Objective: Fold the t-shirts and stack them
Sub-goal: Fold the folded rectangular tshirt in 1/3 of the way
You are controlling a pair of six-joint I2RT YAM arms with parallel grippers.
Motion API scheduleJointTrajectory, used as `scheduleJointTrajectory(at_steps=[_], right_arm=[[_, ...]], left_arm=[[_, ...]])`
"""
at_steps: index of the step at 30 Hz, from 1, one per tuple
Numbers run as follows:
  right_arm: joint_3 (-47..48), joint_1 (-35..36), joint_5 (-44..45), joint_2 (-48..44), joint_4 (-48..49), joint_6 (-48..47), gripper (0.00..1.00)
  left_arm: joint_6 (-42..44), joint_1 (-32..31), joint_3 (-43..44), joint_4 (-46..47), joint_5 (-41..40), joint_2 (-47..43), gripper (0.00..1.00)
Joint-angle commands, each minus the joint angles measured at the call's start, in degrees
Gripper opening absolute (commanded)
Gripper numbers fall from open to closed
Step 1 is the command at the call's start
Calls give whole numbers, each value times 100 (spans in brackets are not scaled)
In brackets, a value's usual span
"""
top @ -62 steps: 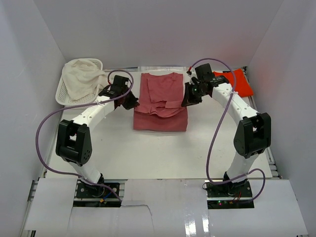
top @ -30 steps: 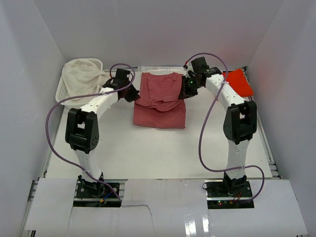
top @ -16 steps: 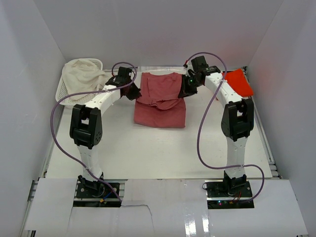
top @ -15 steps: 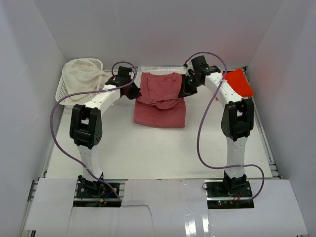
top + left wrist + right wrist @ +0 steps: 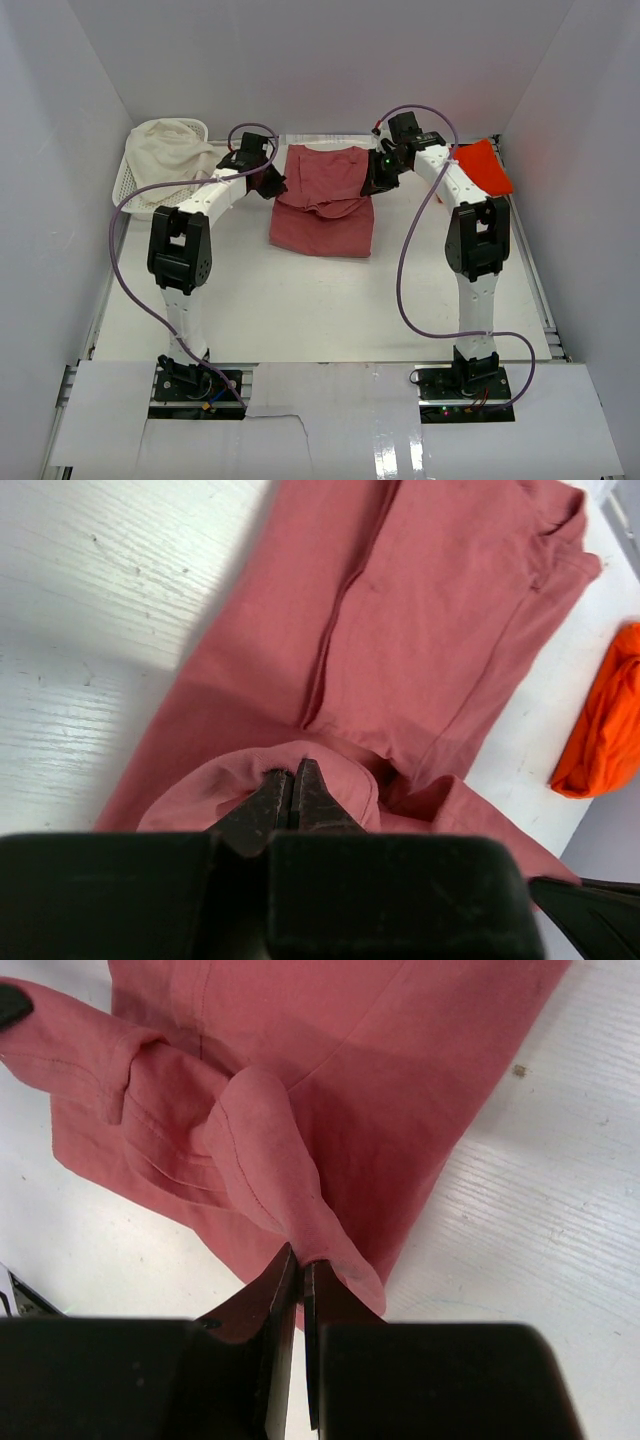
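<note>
The top layer of the dusty rose-red t-shirt bunches up between my grippers, so my right gripper needs to let go of its pinch and then smooth the cloth toward the t-shirt's near corner (image 5: 366,252) with closed fingers to straighten the fold.
The dusty rose-red t-shirt (image 5: 325,200) lies part-folded in the middle of the table's far half. My left gripper (image 5: 274,187) is shut on a pinch of its left edge; the left wrist view shows the cloth (image 5: 420,610) bunched over the closed tips of the gripper (image 5: 293,772). At the shirt's right edge my right gripper (image 5: 372,186) is shut on another pinch, and the right wrist view has the fabric (image 5: 330,1070) pulled up into a ridge at its tips (image 5: 299,1260). The bright orange-red t-shirt (image 5: 482,165) lies at the far right, also in the left wrist view (image 5: 605,720).
A white lattice basket (image 5: 137,180) with a cream cloth (image 5: 165,155) heaped in it stands at the far left. White walls close in the table on three sides. Purple cables loop off both arms.
Both grippers have carried the shirt's side edges toward the far end, and the near hem has drawn up a little. The upper arms now stand more upright.
</note>
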Motion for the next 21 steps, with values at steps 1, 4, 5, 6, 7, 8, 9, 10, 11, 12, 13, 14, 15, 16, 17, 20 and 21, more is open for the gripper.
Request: scheduleJointTrajectory(at_steps=[1,4,5,6,7,8,9,10,11,12,13,14,15,16,17,20,21], right_arm=[[357,-42,-149,69,41,-100,8],[428,-51,-166,130,41,-108,8],[445,-51,-166,148,50,-109,8],[463,-60,-175,157,41,-109,8],[507,-60,-184,174,41,-109,8],[525,-60,-184,192,41,-109,8],[533,-69,-175,201,50,-109,8],[560,-69,-184,201,50,-109,8],[603,-86,-193,235,50,-109,8],[630,-86,-184,245,58,-100,8],[648,-95,-175,279,59,-91,8],[691,-112,-175,288,76,-91,8],[700,-121,-175,306,67,-82,8],[718,-121,-175,324,85,-82,9],[718,-130,-175,332,94,-65,10],[727,-156,-131,359,146,-12,25],[718,-165,-96,368,164,-3,27]], left_arm=[[24,58,234,59,-46,-29,0],[16,67,286,59,-46,15,0],[24,67,304,50,-55,32,0],[24,76,313,59,-55,50,0],[16,76,322,59,-55,67,0],[24,93,339,59,-38,85,0],[24,102,374,59,-29,111,2],[33,111,392,59,-11,146,2],[42,128,418,59,15,164,3],[42,137,436,59,33,173,4],[33,146,471,68,42,216,5],[42,164,497,68,68,234,6],[42,164,532,68,77,252,7],[42,172,585,85,103,296,8],[59,181,629,85,129,322,11],[147,216,691,243,375,401,24],[147,234,699,270,445,410,31]])
